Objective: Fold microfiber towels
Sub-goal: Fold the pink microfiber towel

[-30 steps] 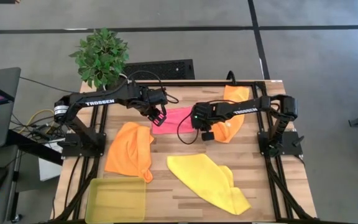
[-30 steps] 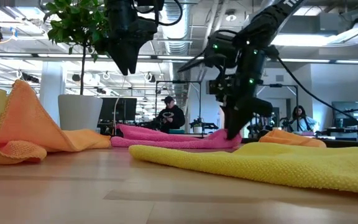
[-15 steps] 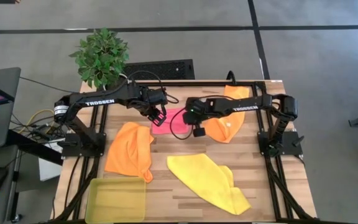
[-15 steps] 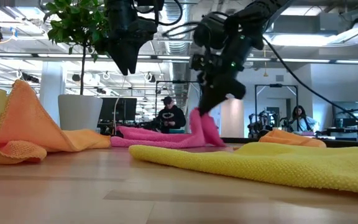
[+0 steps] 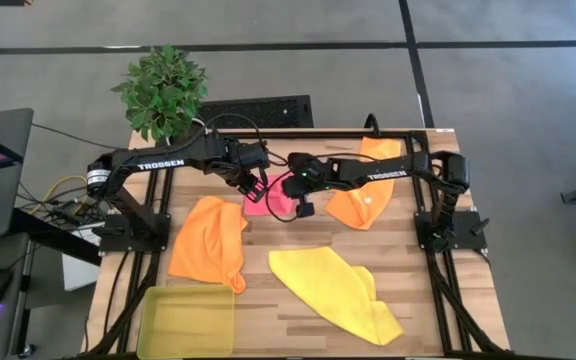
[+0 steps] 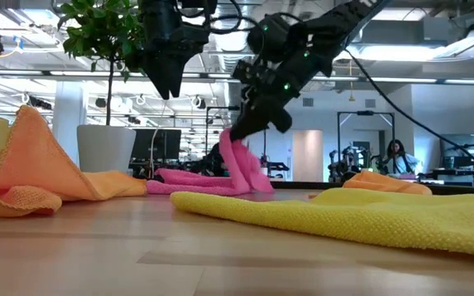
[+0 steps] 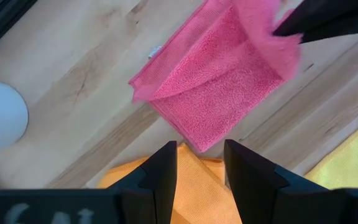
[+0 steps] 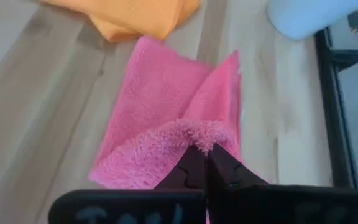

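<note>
The robot's right gripper should release the pink towel's raised end on top of the towel's own flat part [image 5: 263,197] [image 8: 169,93].
The pink towel [image 5: 271,196] lies at the table's far middle, its right end raised by my shut right gripper [image 5: 295,198] [image 8: 204,163]. My left gripper [image 5: 254,186] [image 7: 201,163] hangs open above the towel's left end and touches nothing. One orange towel [image 5: 208,242] is bunched at the left. A second orange towel [image 5: 366,203] lies at the far right under my right arm. The yellow towel [image 5: 334,292] lies spread near the front. My right gripper pinches a bunched edge of the pink towel's right end [image 8: 192,135] between its two fingers. The fingers slant down from the table's right. That end is lifted and droops below the fingers [image 6: 239,160]. The towel's left part [image 6: 189,177] stays flat on the table.
A translucent yellow-green tray [image 5: 188,322] sits at the near left corner. A potted plant [image 5: 166,92] stands on the table at the far left corner. Bare wood shows between the orange towel at the left and the yellow towel.
My right gripper has moved toward the table's left edge and upward, tipping flatter. It has drawn the pink towel's right end up and over toward the left, while the towel's left part has stayed on the table.
</note>
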